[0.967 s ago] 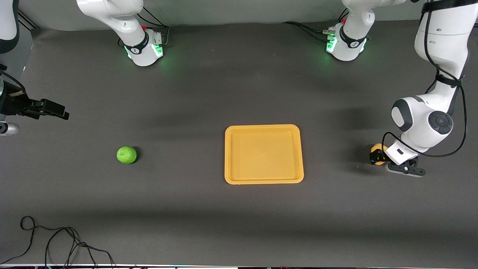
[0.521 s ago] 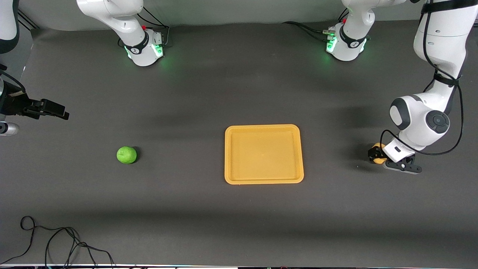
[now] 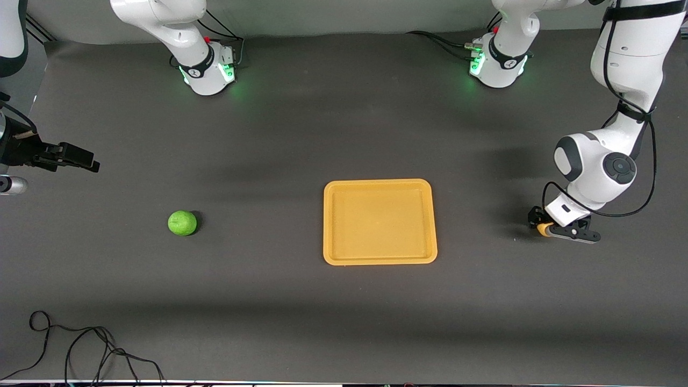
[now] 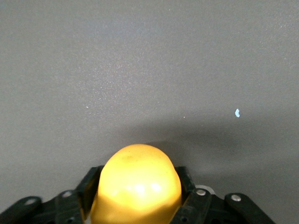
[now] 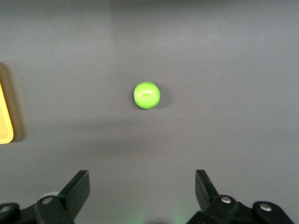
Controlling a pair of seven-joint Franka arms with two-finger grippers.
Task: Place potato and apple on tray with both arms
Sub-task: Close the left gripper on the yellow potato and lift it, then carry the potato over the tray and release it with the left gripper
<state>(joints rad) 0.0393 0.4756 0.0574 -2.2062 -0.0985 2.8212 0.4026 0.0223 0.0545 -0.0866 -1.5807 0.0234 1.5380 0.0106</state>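
The potato will go down inside the tray [image 3: 414,220] near the rim facing my left gripper, and my left gripper needs to put it there.
The orange-yellow potato [image 3: 544,230] is gripped by my left gripper [image 3: 539,223], low over the table toward the left arm's end, apart from the tray. In the left wrist view the potato [image 4: 138,179] fills the space between the black fingers [image 4: 88,184]. The orange-yellow tray [image 3: 379,259] lies empty at the table's middle. The green apple [image 3: 183,222] sits on the table toward the right arm's end. My right gripper [image 3: 78,157] hangs open and empty, high near that end; its wrist view shows the apple [image 5: 147,95] ahead of the open gripper [image 5: 142,184], with the tray's corner [image 5: 4,126] at the edge.
A loose black cable [image 3: 80,344] lies at the table's front corner on the right arm's end. Both green-lit arm bases [image 3: 207,70] stand along the back edge. Bare dark table mat lies between the tray and both the potato and the apple.
The left arm's wrist has shifted a little toward the tray with the potato in its gripper, and the wrist now covers more of the potato. The right arm has not moved.
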